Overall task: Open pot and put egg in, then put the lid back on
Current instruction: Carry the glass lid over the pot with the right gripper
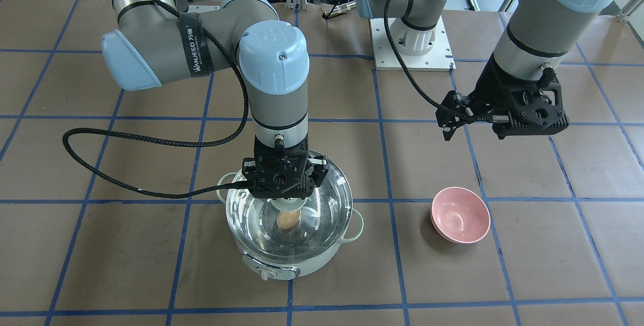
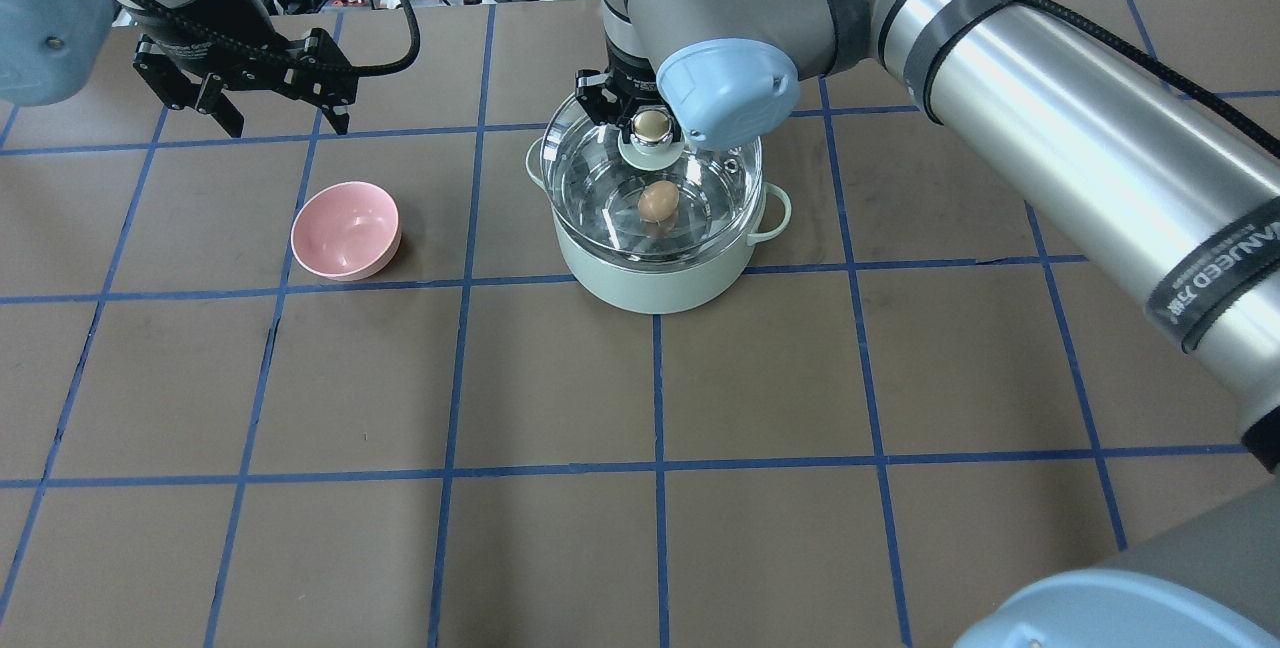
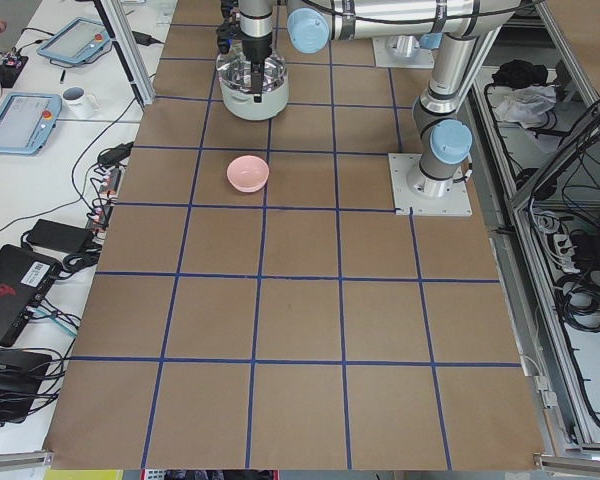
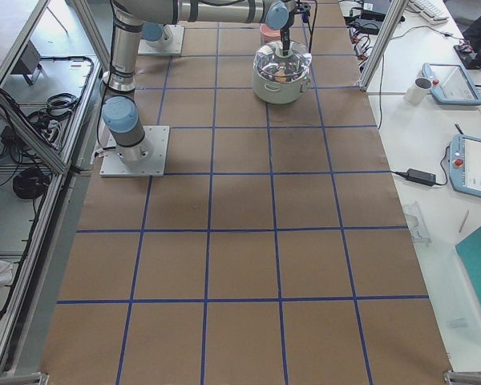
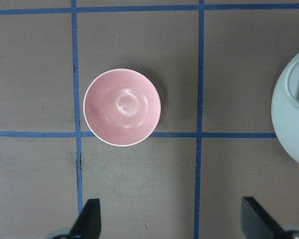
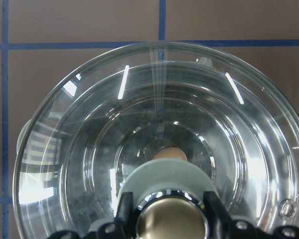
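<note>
The glass lid, now held over the pot's mouth, will be let go by my right gripper on the mint-green pot's rim (image 1: 290, 208) (image 6: 162, 196), so that it sits squarely above the tan egg.
The mint-green pot (image 2: 650, 283) stands mid-table with its dial (image 1: 266, 274) facing away from me. The tan egg (image 2: 658, 201) lies on its steel bottom, seen through the glass in the right wrist view (image 6: 169, 153). My right gripper (image 2: 650, 123) is shut on the knob (image 6: 169, 219) of the glass lid (image 2: 590, 178). It holds the lid over the pot's mouth, shifted slightly away from me. I cannot tell whether the rim rests on the pot. My left gripper (image 2: 255, 113) is open and empty, hovering high beside the pink bowl.
An empty pink bowl (image 2: 346, 230) sits on the table to the pot's left, directly under the left wrist camera (image 5: 122, 107). The pot's edge shows at that view's right (image 5: 294, 114). The table is brown with blue tape lines.
</note>
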Robot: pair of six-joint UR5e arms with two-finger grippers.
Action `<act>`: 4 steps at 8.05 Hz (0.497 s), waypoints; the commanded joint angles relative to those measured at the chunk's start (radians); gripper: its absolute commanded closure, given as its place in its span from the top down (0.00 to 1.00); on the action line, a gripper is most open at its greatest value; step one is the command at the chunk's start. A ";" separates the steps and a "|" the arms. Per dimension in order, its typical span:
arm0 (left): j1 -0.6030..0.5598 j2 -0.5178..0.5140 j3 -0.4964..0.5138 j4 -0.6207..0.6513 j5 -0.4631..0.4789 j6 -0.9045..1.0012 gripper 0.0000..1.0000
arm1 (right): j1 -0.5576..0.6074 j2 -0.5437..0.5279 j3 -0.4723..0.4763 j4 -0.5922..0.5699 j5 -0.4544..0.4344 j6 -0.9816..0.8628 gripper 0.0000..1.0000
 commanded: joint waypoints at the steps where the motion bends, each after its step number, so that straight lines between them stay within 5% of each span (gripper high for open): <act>1: -0.029 0.023 -0.021 0.009 -0.004 -0.077 1.00 | 0.001 0.011 0.010 0.008 0.015 0.000 0.21; 4: -0.049 0.032 -0.021 0.000 -0.001 -0.072 1.00 | -0.001 0.014 0.010 0.007 0.022 -0.014 0.21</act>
